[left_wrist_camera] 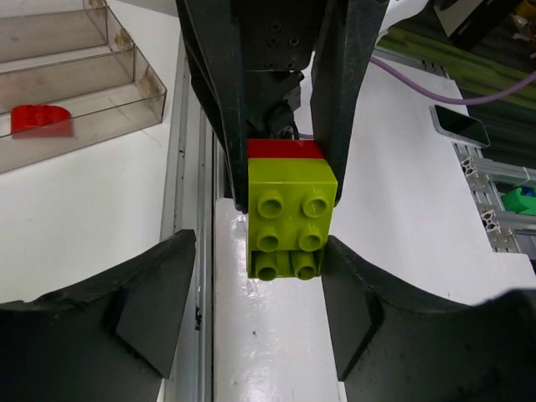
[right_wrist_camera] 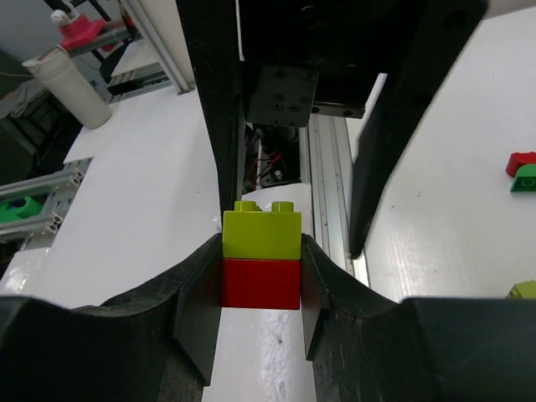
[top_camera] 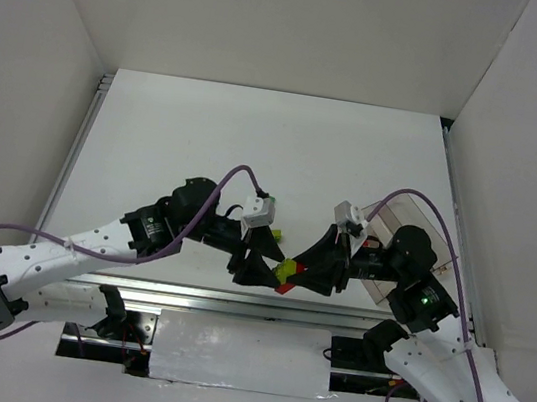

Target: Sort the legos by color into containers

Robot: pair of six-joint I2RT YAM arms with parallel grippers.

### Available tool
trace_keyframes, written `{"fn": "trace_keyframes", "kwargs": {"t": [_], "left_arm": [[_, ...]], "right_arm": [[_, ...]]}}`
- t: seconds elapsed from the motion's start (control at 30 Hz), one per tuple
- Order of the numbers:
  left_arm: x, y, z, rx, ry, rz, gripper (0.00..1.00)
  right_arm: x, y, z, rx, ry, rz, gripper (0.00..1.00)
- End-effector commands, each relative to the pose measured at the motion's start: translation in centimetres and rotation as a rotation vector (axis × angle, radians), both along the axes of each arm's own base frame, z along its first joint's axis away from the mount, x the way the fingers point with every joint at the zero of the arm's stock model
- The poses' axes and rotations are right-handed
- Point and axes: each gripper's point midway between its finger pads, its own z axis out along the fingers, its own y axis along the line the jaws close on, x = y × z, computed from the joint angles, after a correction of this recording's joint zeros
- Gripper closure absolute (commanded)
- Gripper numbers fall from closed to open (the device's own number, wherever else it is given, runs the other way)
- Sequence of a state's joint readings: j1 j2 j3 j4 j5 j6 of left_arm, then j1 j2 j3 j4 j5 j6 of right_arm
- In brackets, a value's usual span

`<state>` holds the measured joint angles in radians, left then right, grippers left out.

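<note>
The fingers of my right gripper overlap both joined legos, so my left gripper needs to hold the yellow-green lego while my right gripper backs off to grip just the red lego (right_wrist_camera: 261, 286).
A yellow-green lego (top_camera: 288, 269) is stacked on a red lego (top_camera: 282, 286) in the air at the table's front edge. My right gripper (right_wrist_camera: 261, 280) is shut on the red lego (right_wrist_camera: 260, 283) and part of the yellow-green lego, with the rest of the yellow-green lego (right_wrist_camera: 261, 234) sticking out past its fingertips. My left gripper (left_wrist_camera: 260, 251) faces it, open, with its fingers on either side of the yellow-green lego (left_wrist_camera: 291, 222). The right finger is close against the lego and the left finger stands well apart from it. The clear container tray (left_wrist_camera: 100, 88) holds a red lego (left_wrist_camera: 38, 119). It also shows in the top view (top_camera: 402, 203), behind the right arm.
Loose red (right_wrist_camera: 521, 161), dark green (right_wrist_camera: 528, 178) and yellow-green (right_wrist_camera: 524, 290) legos lie near the middle of the table. An aluminium rail (left_wrist_camera: 191, 167) runs along the table's front edge. Beyond the table are a phone (left_wrist_camera: 457, 126) and a white bottle (right_wrist_camera: 67, 84).
</note>
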<state>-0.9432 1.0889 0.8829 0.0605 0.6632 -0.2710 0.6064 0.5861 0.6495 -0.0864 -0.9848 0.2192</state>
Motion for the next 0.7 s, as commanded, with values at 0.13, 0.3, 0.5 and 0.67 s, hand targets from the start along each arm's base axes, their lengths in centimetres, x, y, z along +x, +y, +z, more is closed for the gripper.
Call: {"fn": "trace_keyframes", "kwargs": {"t": [0.13,0.3,0.5,0.67], "left_arm": [[-0.1,-1.7,3.0,-0.1,-0.018,-0.06,0.34],[0.4,-2.2,3.0,-0.092,-0.008,-0.056,0.78],[0.8,-1.8,3.3,-0.107,-0.033,-0.011,1.0],[0.5,-1.1,4.0,-0.131,-0.052,0.0,1.0]], "right_arm": [[-0.4,0.1,2.5,0.065,-0.081,0.018,1.0],[0.2,0.4,1.9,0.041,-0.061,0.004,0.98],[0.8,-0.1,1.6,0.028,-0.069,-0.069,0.33],[0.2,-0.6,1.3,0.04,-0.082,-0.074,0.35]]}}
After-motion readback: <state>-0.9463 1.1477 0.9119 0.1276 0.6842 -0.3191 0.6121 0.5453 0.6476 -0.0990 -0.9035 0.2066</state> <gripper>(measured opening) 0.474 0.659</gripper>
